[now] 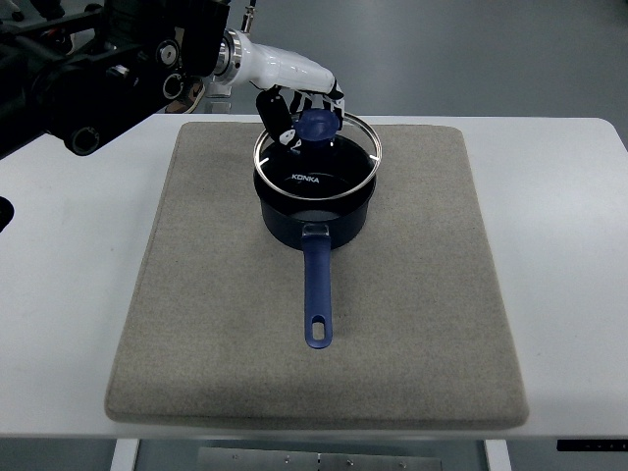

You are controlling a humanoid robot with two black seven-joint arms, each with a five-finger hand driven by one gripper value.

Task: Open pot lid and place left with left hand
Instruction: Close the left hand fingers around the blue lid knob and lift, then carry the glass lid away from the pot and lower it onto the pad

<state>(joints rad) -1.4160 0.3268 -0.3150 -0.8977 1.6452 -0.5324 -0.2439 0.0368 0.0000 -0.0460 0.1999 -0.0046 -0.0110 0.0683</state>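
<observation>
Next, my left gripper sets the glass lid, now held just above the pot, down and lets go of it between the saucepan and the grey mat's edge (205,187) nearest that arm.
A dark blue saucepan (316,218) stands on the grey mat (216,324), its long blue handle (317,294) pointing toward the near edge. The glass lid (334,165) with a metal rim and a blue knob (315,126) is held nearly level, just above the pot. My left hand (299,108) comes in from the upper left, white with black fingers, and is shut on the lid's knob. The right hand does not show.
The mat covers most of a white table (69,294). My left arm's black links (88,69) fill the upper left corner. Bare mat lies to the left and right of the pot.
</observation>
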